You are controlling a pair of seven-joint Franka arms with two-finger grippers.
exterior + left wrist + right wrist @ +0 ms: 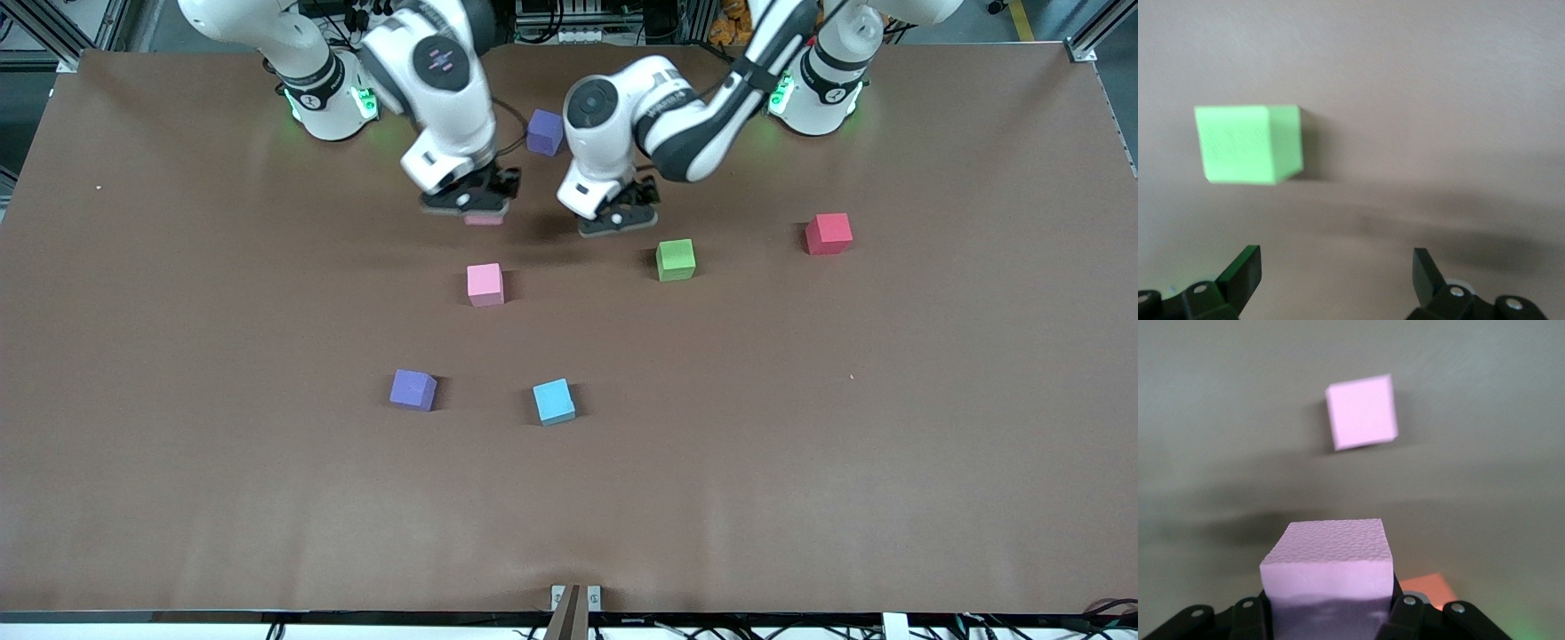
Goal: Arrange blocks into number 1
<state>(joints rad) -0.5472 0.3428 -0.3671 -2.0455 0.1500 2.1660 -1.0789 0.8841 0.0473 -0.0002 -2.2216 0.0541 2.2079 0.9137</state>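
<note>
I will move my left gripper over to the green block next, and there I will close it on the block's opposite sides point(675, 260) point(1249, 145).
My right gripper point(474, 210) hangs well above the table, shut on a pink block point(484, 219); in the right wrist view that held pink block point(1328, 570) fills the space between the jaws of the right gripper point(1328, 610). The second pink block point(485, 284) point(1361, 412) lies on the table nearer the front camera. My left gripper point(620, 219) point(1336, 267) is open and holds nothing, low over the table beside the green block point(676, 260) point(1248, 143). One purple block point(545, 132) sits between the arms' bases, and a second purple block point(412, 389) lies near the front.
A red block point(829, 234) lies toward the left arm's end of the table. A blue block point(554, 401) sits beside the nearer purple one. An orange block point(1428, 590) shows partly under the right gripper in its wrist view; the front view hides it.
</note>
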